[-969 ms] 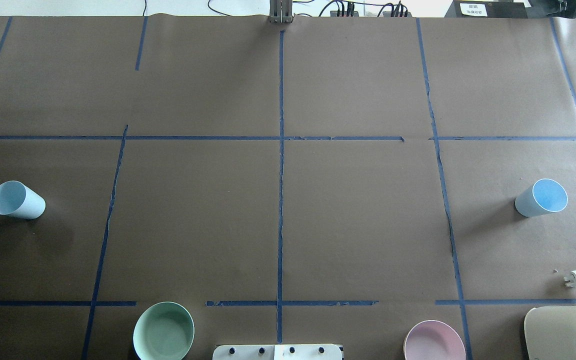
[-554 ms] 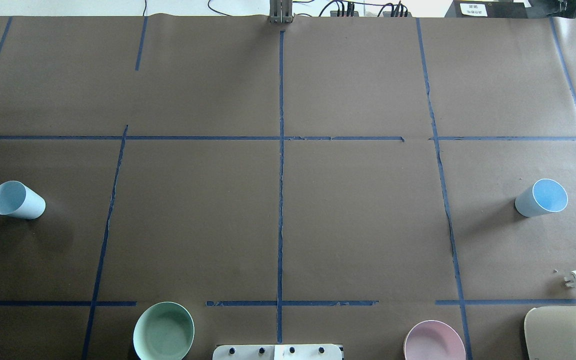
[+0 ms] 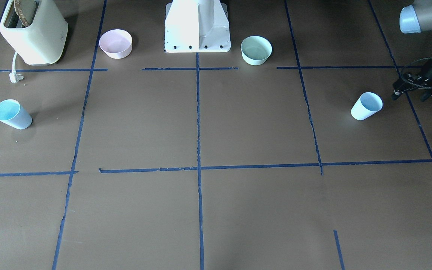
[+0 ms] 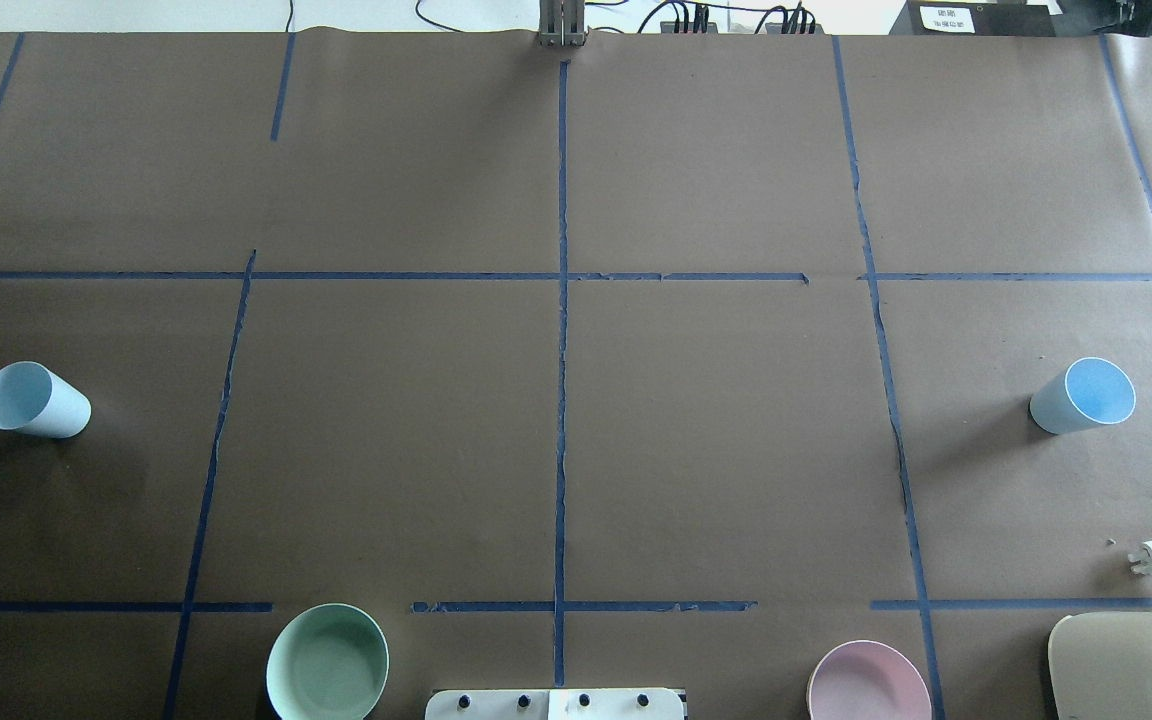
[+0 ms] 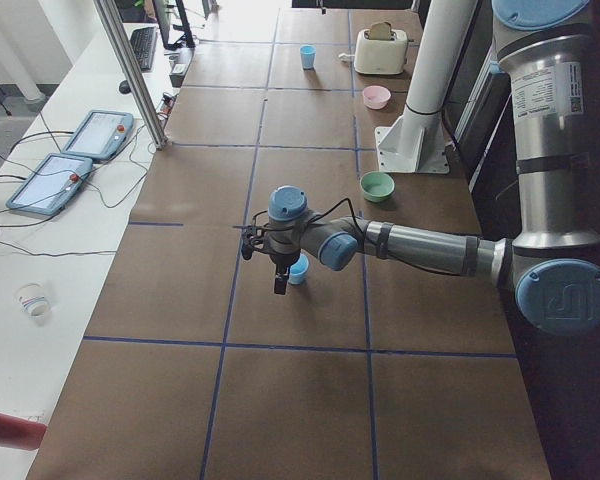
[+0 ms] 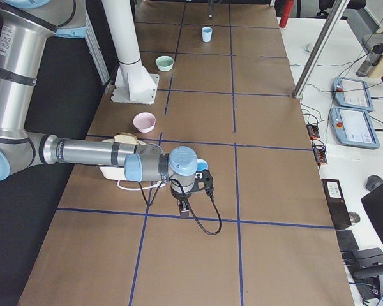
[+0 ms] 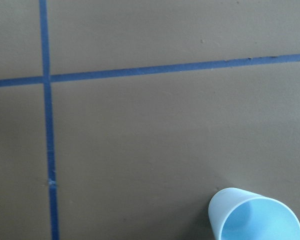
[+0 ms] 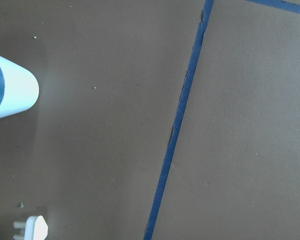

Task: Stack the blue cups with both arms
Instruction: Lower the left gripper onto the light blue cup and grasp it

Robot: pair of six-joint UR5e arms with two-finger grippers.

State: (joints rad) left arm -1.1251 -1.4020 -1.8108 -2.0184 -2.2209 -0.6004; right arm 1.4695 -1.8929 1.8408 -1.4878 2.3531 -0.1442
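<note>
The pale blue cup near my left gripper should be grabbed next with that gripper by the cup's rim (image 3: pixel 381 104) (image 7: pixel 220 231), on the side away from the other cup.
Two pale blue cups stand upright and far apart on the brown table. One cup (image 4: pixel 34 400) is at the left side; it also shows in the front view (image 3: pixel 366 106) and the left wrist view (image 7: pixel 255 217). The other cup (image 4: pixel 1084 396) is at the right side; it also shows in the front view (image 3: pixel 11 113) and the right wrist view (image 8: pixel 10 92). My left gripper (image 3: pixel 409 96) hangs open just outside the left cup, apart from it. My right gripper (image 6: pixel 191 199) shows only in the right side view, next to the right cup; it is open.
A cream toaster (image 3: pixel 34 32) with its loose plug (image 3: pixel 14 77) stands near the right cup. A pink bowl (image 3: pixel 116 43) and a mint-green bowl (image 3: pixel 256 50) flank the white pedestal (image 3: pixel 197 26). Blue tape lines grid the table.
A black tip of my left gripper has come into the overhead view at the left edge, above the left cup. The cups have not moved.
</note>
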